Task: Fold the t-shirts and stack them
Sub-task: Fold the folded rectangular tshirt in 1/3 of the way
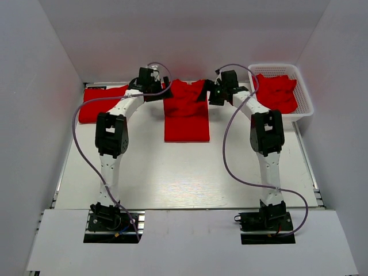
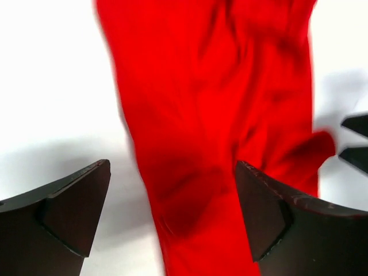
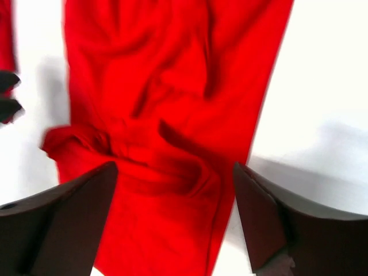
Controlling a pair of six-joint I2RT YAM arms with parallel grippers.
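Observation:
My right gripper will close on the near corner (image 1: 207,140) of the centre red t-shirt, on the side toward the white mesh basket.
A red t-shirt (image 1: 186,112) lies on the white table at the back centre, its sides folded in to a narrow strip. My left gripper (image 1: 154,87) hovers over its upper left corner, jaws open, with the red cloth (image 2: 213,132) below and between them. My right gripper (image 1: 217,91) hovers over the upper right corner, jaws open, above rumpled cloth (image 3: 167,144). Neither holds the shirt. A folded red shirt (image 1: 100,103) lies at the back left.
A white mesh basket (image 1: 303,98) at the back right holds crumpled red shirts (image 1: 276,92). White walls close the table on the left, back and right. Purple cables loop off both arms.

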